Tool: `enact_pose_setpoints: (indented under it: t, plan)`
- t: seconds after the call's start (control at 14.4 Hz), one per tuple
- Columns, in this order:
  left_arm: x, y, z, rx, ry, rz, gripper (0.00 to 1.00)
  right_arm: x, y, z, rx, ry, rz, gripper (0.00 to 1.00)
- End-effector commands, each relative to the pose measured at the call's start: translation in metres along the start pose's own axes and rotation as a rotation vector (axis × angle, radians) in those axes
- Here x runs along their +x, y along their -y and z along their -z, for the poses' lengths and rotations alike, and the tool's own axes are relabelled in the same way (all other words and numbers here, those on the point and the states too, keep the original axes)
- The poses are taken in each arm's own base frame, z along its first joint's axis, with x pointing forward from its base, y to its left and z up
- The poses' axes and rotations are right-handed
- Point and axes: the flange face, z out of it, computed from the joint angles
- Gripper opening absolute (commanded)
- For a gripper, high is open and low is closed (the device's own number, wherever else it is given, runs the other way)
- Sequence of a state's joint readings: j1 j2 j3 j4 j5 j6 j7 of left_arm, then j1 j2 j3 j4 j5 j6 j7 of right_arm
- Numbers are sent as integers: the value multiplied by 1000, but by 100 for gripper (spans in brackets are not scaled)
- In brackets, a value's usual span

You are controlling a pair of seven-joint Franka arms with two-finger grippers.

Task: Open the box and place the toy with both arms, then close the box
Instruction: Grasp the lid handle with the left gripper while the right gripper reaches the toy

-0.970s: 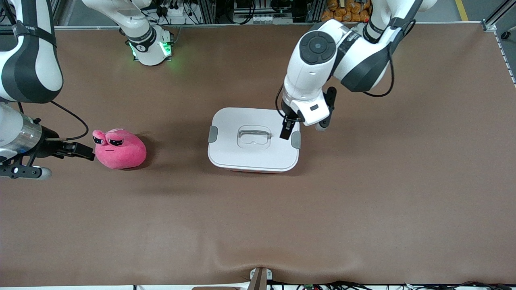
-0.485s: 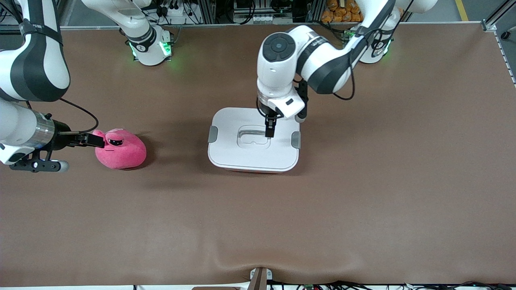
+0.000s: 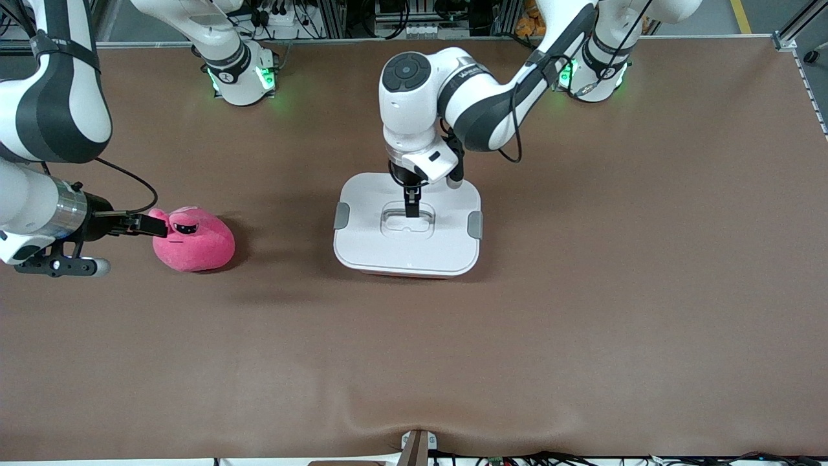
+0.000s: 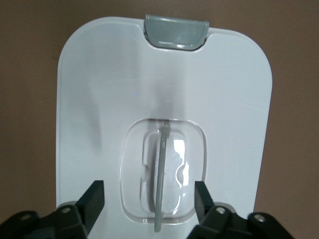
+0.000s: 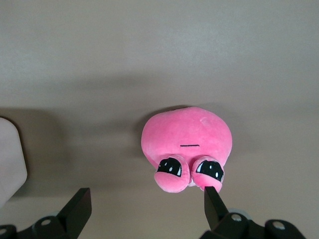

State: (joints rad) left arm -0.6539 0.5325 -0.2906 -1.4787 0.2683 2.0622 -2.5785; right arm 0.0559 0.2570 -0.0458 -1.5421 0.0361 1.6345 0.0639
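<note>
Next, I close my right gripper on the toy's eye nearer the box [image 3: 185,229] [image 5: 172,174], so that the other bulging eye stays free beside my fingers.
The box [image 3: 369,243] stands mid-table with its white lid [image 4: 99,79] on, and a grey clip [image 3: 341,215] at each end. My left gripper [image 3: 411,208] hangs open just over the lid's recessed centre handle [image 4: 160,174]. Its fingers [image 4: 94,199] straddle the thin handle bar without touching it. The toy [image 3: 194,243], a hot-pink plush with sleepy eyes, lies toward the right arm's end of the table. My right gripper [image 3: 152,225] is open and well above the toy [image 5: 187,134]. One fingertip [image 5: 212,195] is over an eye, and nothing is between the fingers.
Brown table surface [image 3: 582,310] surrounds the box and toy. The arms' green-lit bases [image 3: 242,77] stand along the back edge. A small bracket [image 3: 417,446] sits at the table's front edge.
My left gripper moved from the box's clip at the left arm's end to over the centre handle. The right gripper slid toward the toy, then held still.
</note>
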Motion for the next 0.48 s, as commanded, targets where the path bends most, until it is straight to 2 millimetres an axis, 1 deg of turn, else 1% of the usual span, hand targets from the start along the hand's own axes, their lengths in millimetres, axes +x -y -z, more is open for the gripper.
enact_pose_setpoints:
  t: [0.0,0.07,0.14,0.21,0.28,0.35,0.42]
  plan:
    - [-14,-4,-8,-52,14,18,75,4,-2,-3,2,12,1,100]
    - [-15,-4,-10,-58,18,18,74,6,2,-8,-5,22,-2,100]
    - [-16,-3,-14,-54,16,16,73,5,-1,-7,-6,23,-6,100]
    - [-16,-2,-16,-51,13,15,72,6,-9,-11,-7,31,-12,100]
    - [-19,1,-16,-51,13,9,71,19,-11,-41,-18,79,-13,100]
    - [-19,2,-19,-47,11,8,70,26,-14,-58,-44,110,-14,100]
    - [-19,3,-23,-44,7,6,68,26,-19,-53,-65,100,-14,100]
